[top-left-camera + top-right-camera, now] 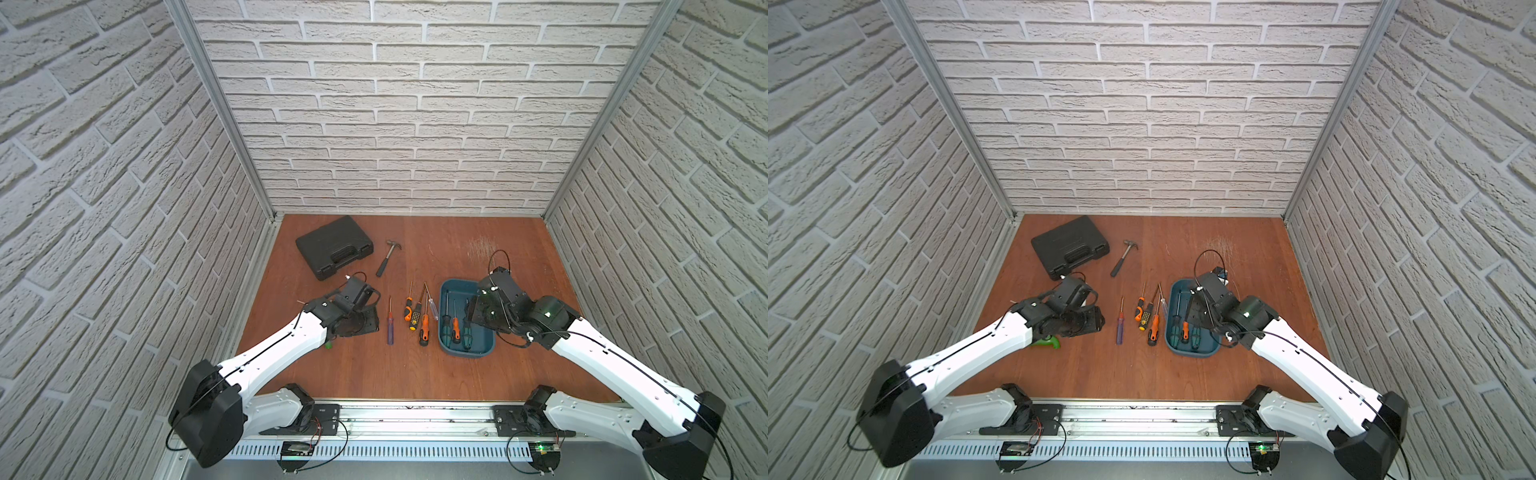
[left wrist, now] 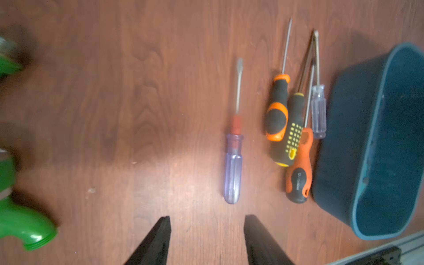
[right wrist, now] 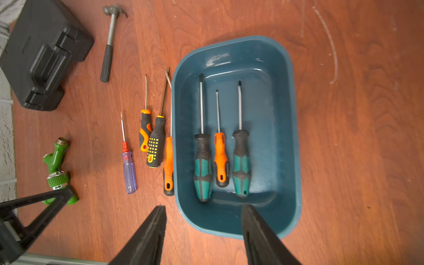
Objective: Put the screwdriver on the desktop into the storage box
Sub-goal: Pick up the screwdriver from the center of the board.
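Next, the left gripper moves to the purple screwdriver that lies alone and closes on the end of the screwdriver's handle [image 1: 390, 322] [image 2: 234, 152] next to its red collar.
The teal storage box [image 3: 296, 137] sits on the reddish desktop [image 1: 374, 365] and holds three screwdrivers: two green-and-black ones [image 3: 203, 165] [image 3: 241, 160] with an orange one [image 3: 221, 158] between them. My right gripper [image 3: 203, 207] hangs open and empty above the box's near end. Left of the box [image 1: 465, 354] on the board lies a tight cluster of several screwdrivers [image 1: 415, 318]. A purple clear-handled screwdriver [image 2: 233, 169] lies alone further left. My left gripper [image 2: 207, 218] is open and empty, just short of that purple handle's end.
A black tool case [image 1: 334, 246] and a hammer [image 1: 386, 257] lie at the back left. A green hose fitting [image 1: 1047, 343] lies under the left arm. Brick walls close in three sides, and a metal rail [image 1: 415, 419] runs along the front.
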Motion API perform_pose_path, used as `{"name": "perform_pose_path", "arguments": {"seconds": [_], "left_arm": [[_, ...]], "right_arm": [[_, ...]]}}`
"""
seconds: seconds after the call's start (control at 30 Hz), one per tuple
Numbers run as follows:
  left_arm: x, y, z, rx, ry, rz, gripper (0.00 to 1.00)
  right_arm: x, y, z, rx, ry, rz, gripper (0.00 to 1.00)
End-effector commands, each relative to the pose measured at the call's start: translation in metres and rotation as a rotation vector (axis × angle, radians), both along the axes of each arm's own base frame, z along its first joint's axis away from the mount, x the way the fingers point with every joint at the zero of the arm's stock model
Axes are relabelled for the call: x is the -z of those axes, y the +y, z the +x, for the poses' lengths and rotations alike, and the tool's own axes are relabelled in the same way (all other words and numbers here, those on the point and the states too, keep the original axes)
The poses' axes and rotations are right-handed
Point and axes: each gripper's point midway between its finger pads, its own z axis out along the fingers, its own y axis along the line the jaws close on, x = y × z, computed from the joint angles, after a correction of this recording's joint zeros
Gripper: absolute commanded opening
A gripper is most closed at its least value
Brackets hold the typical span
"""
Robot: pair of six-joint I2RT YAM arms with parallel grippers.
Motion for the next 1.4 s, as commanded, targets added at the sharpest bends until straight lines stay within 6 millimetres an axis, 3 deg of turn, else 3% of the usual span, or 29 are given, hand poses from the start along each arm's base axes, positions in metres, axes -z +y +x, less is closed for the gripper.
{"name": "perform_pose_path", "arguments": {"seconds": [0.0,0.17,0.33,0.6,0.77,0.87,0.93,1.07,1.23,1.37], "left_arm": [[0.01,-0.021,-0.001,0.061,0.033,0.016,0.6],[0.025,-0.044,0.007,0.136,0.105,0.124,0.61],[0.052,-0.042,0.01,0.13,0.169,0.231,0.57],[0.078,-0.053,0.025,0.142,0.203,0.301,0.4],[0.082,-0.051,0.028,0.137,0.202,0.355,0.25],[0.067,-0.051,0.031,0.139,0.156,0.395,0.14],[0.052,-0.048,0.034,0.127,0.118,0.42,0.13],[-0.001,-0.063,0.039,0.114,-0.006,0.387,0.1],[-0.054,-0.125,0.031,0.147,-0.113,0.246,0.1],[-0.059,-0.184,0.025,0.214,-0.122,0.179,0.1]], "right_arm": [[0.005,-0.02,-0.016,0.049,0.011,-0.016,0.58],[0.012,-0.031,-0.033,0.057,0.03,-0.001,0.59],[0.015,-0.033,-0.041,0.063,0.009,0.048,0.58],[0.018,-0.043,-0.054,0.037,-0.011,0.048,0.58],[0.017,-0.049,-0.06,0.024,-0.03,0.039,0.58],[0.016,-0.051,-0.062,0.021,-0.038,0.04,0.58],[0.015,-0.051,-0.062,0.02,-0.042,0.041,0.58],[0.012,-0.052,-0.062,0.01,-0.054,0.034,0.57],[0.008,-0.058,-0.06,0.026,-0.077,0.023,0.56],[-0.001,-0.066,-0.062,0.055,-0.124,0.03,0.56]]}}
